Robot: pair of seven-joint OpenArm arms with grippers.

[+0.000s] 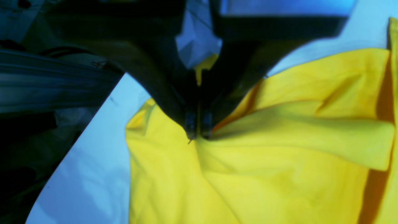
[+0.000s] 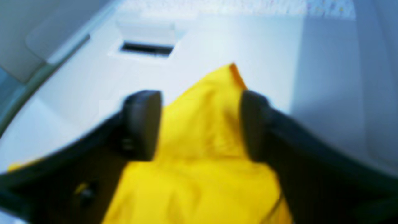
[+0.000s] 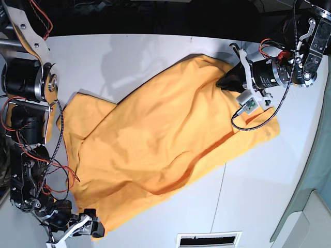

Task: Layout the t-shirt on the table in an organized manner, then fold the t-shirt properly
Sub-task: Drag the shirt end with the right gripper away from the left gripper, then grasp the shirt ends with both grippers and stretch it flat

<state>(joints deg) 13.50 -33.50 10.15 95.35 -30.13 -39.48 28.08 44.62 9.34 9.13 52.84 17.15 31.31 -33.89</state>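
Note:
The t-shirt's near edge is slack and my left gripper pinches a bunched fold inside it, so it should open, take that edge (image 3: 202,57) and stretch it with my right gripper.
The orange-yellow t-shirt (image 3: 165,134) lies spread and wrinkled across the white table (image 3: 155,51), plain side up. At its far right edge my left gripper (image 3: 223,81) is shut on a pinch of the cloth; the left wrist view shows the fingertips (image 1: 190,129) closed together on a bunched fold of the t-shirt (image 1: 279,155). My right gripper (image 3: 94,231) is at the shirt's near left corner. In the right wrist view it (image 2: 199,124) stands open, its fingers (image 2: 143,124) wide apart, with a corner of the t-shirt (image 2: 199,174) lying between them.
A dark rectangular slot (image 3: 208,241) is set into the table near its front edge, also seen as the slot (image 2: 146,49) ahead of the right gripper. The table's edge (image 1: 93,124) runs close to the left gripper, with dark clutter beyond. Loose wires hang along the right arm (image 3: 31,155).

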